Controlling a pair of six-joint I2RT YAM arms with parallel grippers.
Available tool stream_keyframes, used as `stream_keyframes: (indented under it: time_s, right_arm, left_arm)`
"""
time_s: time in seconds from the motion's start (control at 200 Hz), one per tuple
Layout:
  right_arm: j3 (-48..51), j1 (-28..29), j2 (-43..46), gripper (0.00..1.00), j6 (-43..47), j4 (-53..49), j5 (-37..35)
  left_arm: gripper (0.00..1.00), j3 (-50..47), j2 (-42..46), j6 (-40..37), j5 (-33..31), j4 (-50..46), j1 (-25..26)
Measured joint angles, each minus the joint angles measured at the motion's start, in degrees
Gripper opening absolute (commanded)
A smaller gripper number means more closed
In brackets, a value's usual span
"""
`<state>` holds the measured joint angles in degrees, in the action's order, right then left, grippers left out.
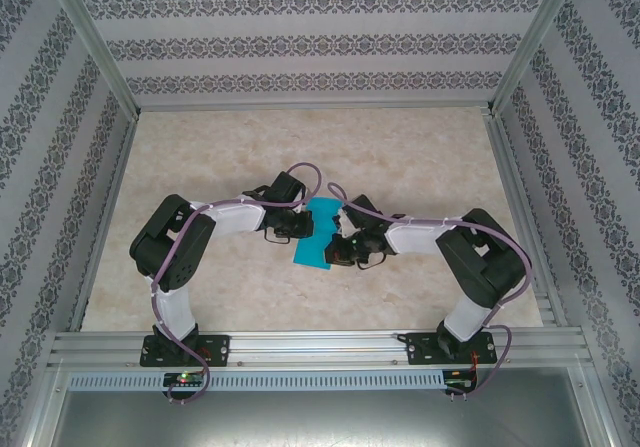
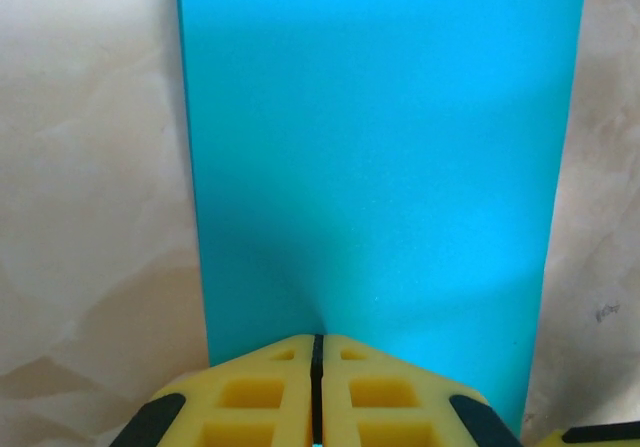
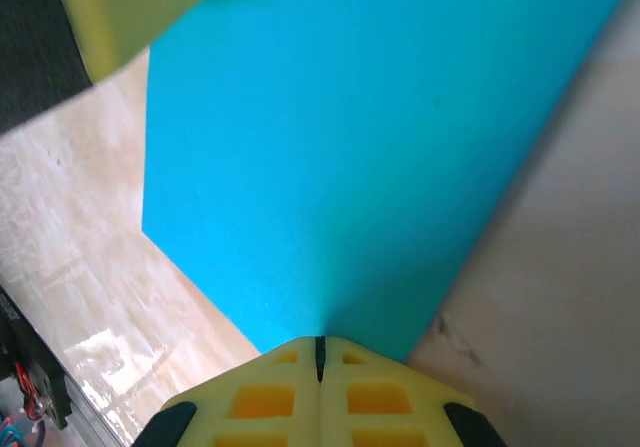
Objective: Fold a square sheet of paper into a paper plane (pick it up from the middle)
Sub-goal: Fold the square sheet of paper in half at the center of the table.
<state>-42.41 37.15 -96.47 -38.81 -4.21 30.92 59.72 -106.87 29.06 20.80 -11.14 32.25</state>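
Observation:
My right gripper's shut fingers press near the sheet's corner, so next I back off, open and take the long edge at its middle (image 3: 505,197) while my left gripper pins the sheet.
The turquoise-blue rectangular sheet of paper (image 1: 318,229) sits between my two grippers at the table's middle. From above it looks like a narrow strip. My left gripper (image 1: 303,225) is shut, its tips pressing on the sheet's face just in from the left edge. In the left wrist view its yellow jaws (image 2: 317,339) meet at the paper (image 2: 380,147), and a faint shadow runs up from the tips. My right gripper (image 1: 338,247) is shut on the opposite edge. Its jaws (image 3: 320,342) close on the paper (image 3: 350,147) near a corner. A yellow finger (image 3: 130,7) of the left gripper shows at top left there.
The beige marbled table (image 1: 300,147) spreads behind and beside the arms. Patterned walls (image 1: 320,42) stand on three sides. An aluminium rail (image 1: 320,345) carries the arm bases along the near edge.

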Motion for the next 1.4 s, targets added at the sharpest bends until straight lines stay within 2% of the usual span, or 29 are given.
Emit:
stream_keyframes:
  time_s: [0.12,0.36,0.5,0.734,0.969,1.399]
  right_arm:
    - [1.9,0.5,1.9,0.02,0.0,-0.1,-0.3]
    - [3.0,1.3,6.1,0.03,0.2,-7.4,-0.9]
    - [2.7,1.2,7.9,0.02,-1.8,-5.6,-0.8]
    - [-2.1,1.3,3.8,0.02,-4.6,-0.4,-0.9]
    - [-3.7,1.3,-1.5,0.02,-3.2,-2.2,-1.6]
    - [2.2,1.4,4.5,0.03,-0.9,-5.0,-3.9]
  left_arm:
    - [0.11,0.2,-0.1,-0.2,0.1,-0.2,0.0]
    - [0.11,0.2,-0.1,-0.2,0.2,-0.2,0.0]
    - [0.11,0.2,-0.1,-0.2,0.2,-0.2,0.0]
    - [0.11,0.2,-0.1,-0.2,0.2,-0.2,0.0]
    - [0.11,0.2,-0.1,-0.2,0.2,-0.2,0.0]
    - [0.11,0.2,-0.1,-0.4,0.2,-0.2,0.0]
